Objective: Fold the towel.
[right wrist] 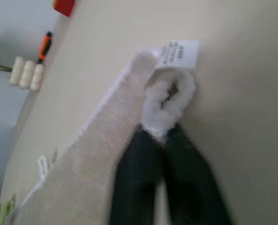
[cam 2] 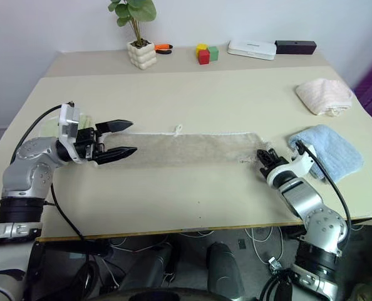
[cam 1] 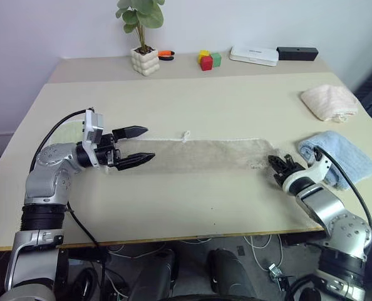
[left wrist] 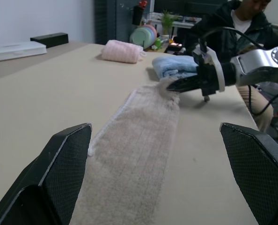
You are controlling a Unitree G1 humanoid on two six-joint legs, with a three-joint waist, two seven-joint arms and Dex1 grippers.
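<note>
My right gripper needs to let go of the towel's labelled end on the towel's near edge (cam 1: 179, 167), across from the small white loop.
The towel (cam 1: 198, 155) lies as a long beige strip across the middle of the table, with a white corded far edge and a small white loop (cam 1: 186, 135). My left gripper (cam 1: 149, 143) is open at the towel's left end, pointing along the strip, with nothing gripped; in the left wrist view the towel (left wrist: 139, 154) runs away between its fingers (left wrist: 66, 164). My right gripper (cam 1: 275, 163) is shut on the towel's right end. The right wrist view shows the bunched corner (right wrist: 169, 101) with a white label (right wrist: 179, 55) pinched between its fingertips (right wrist: 143, 154).
A folded blue towel (cam 1: 336, 157) lies just right of my right gripper, with a pinkish-cream towel (cam 1: 329, 101) behind it. At the back stand a potted plant (cam 1: 144, 61), coloured blocks (cam 1: 208, 59), a white box (cam 1: 253, 55) and a black box (cam 1: 297, 53). A person (left wrist: 242, 23) sits beyond the table.
</note>
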